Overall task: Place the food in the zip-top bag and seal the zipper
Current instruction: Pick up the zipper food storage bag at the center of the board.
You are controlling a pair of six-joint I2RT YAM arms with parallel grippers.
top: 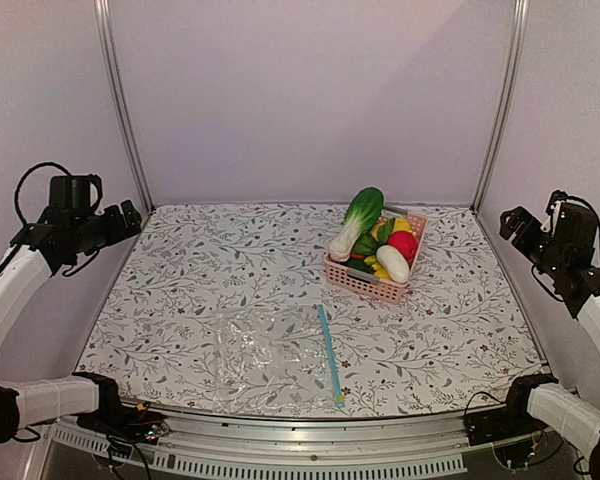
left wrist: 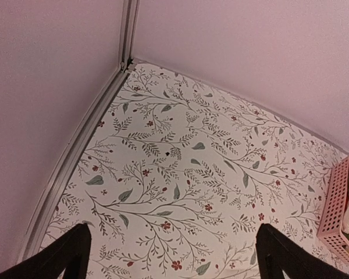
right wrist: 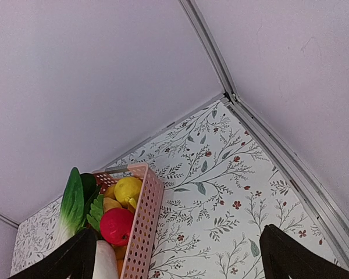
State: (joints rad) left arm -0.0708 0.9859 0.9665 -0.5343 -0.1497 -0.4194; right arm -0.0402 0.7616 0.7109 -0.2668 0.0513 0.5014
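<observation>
The robot's left gripper will close on the zip-top bag's far corner (top: 221, 317), at the end opposite the light-blue zipper.
The food lies piled in a pink slatted basket (top: 368, 282) at the back right of the table. A bok choy (top: 358, 220) leans over its far left rim, and a red round fruit (top: 402, 245) sits among the other toy produce. The clear zip-top bag (top: 265, 352) lies flat near the front edge, its light-blue zipper (top: 329, 352) along its right side. My left gripper (top: 130, 218) hovers open above the table's left edge. My right gripper (top: 510, 224) hovers open above the right edge. Both are empty and far from bag and basket.
The left wrist view shows floral tablecloth between my open fingers (left wrist: 72, 256), with the basket (left wrist: 336, 203) at the far right. In the right wrist view, the basket (right wrist: 142, 226) holds the red fruit (right wrist: 117, 225), a yellow fruit (right wrist: 127, 189) and the bok choy (right wrist: 71, 203). Metal frame posts (top: 120, 100) and walls enclose the table.
</observation>
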